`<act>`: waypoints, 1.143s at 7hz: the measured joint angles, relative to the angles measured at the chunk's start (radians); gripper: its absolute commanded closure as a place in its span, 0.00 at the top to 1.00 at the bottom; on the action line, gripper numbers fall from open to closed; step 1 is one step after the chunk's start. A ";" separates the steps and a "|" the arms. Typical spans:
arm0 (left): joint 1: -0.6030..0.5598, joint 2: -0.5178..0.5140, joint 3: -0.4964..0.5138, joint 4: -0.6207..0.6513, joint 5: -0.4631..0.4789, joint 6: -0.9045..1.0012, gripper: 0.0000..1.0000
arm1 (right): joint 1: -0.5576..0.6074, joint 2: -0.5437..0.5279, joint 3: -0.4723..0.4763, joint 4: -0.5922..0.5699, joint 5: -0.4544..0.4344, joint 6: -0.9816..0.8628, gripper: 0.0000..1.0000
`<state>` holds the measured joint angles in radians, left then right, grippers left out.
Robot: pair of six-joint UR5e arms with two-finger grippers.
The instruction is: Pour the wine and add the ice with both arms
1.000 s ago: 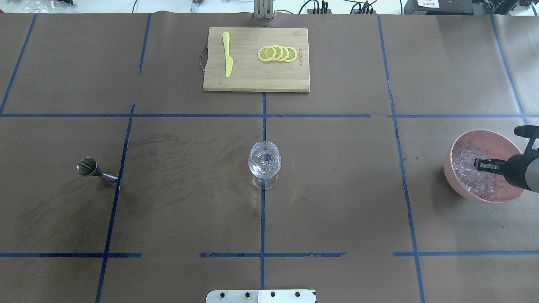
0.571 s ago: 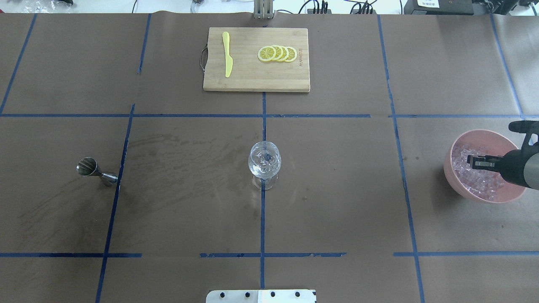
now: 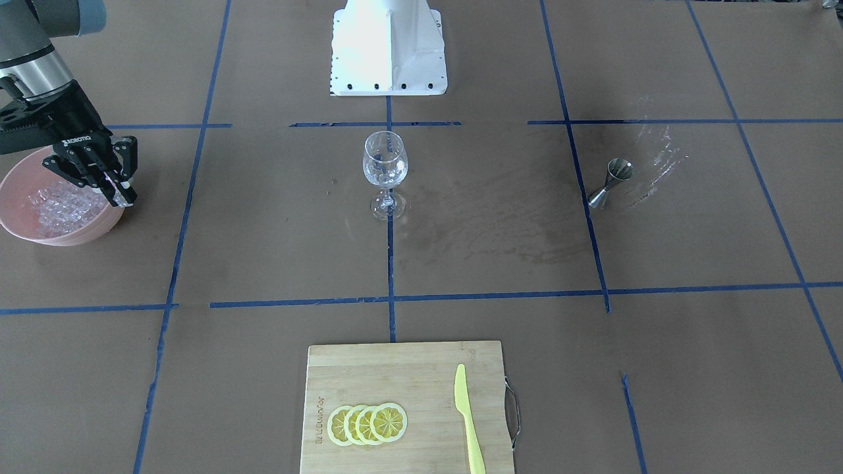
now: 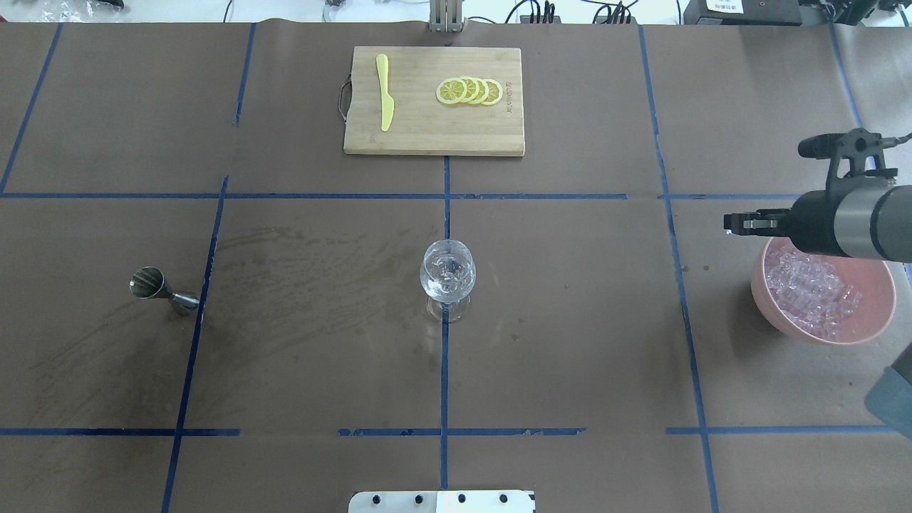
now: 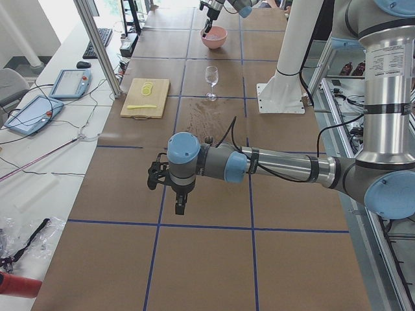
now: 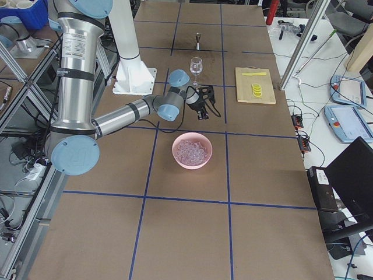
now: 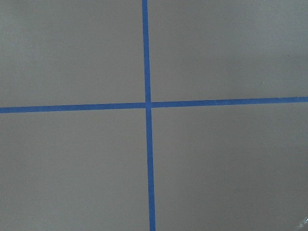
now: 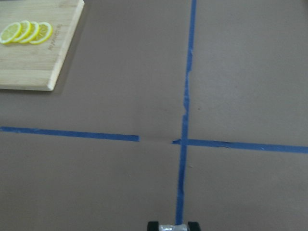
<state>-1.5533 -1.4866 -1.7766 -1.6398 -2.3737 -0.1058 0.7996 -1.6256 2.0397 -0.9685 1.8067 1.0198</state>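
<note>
My right gripper will release the ice cube inside the clear wine glass (image 3: 385,167) that stands over the blue tape.
A clear wine glass (image 4: 447,274) stands upright at the table's middle. Wine is out of view. At the right, a pink bowl (image 4: 819,333) holds a heap of ice (image 4: 812,288) cubes. My right gripper (image 4: 729,222) hangs above the bowl's left rim, toward the glass. In the right wrist view its fingertips (image 8: 153,225) sit close together with a small greyish-clear piece between them, which looks like an ice cube. My left gripper (image 5: 179,207) shows only in the exterior left view, high over bare table far from the glass. I cannot tell if it is open.
A steel jigger (image 4: 153,285) stands left of the glass on a stained patch. At the far edge lies a wooden cutting board (image 4: 427,135) with lemon slices (image 4: 470,91) and a yellow knife (image 4: 385,92). The white robot base (image 3: 388,46) is at the near edge.
My right gripper has risen out of the ice in the bowl and moved up and left, from inside the bowl to above its left rim.
</note>
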 measured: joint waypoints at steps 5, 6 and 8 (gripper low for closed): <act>0.007 -0.005 0.005 0.003 0.009 0.005 1.00 | -0.118 0.481 0.031 -0.516 -0.008 0.049 0.00; 0.008 -0.005 0.003 0.003 0.009 0.006 1.00 | -0.163 0.556 0.039 -0.595 -0.030 0.088 0.00; 0.009 -0.006 0.001 0.002 0.009 0.007 1.00 | -0.278 0.660 0.036 -0.701 -0.130 0.150 0.00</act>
<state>-1.5448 -1.4924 -1.7758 -1.6378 -2.3649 -0.0987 0.5218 -0.9653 2.0754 -1.6691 1.6767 1.1694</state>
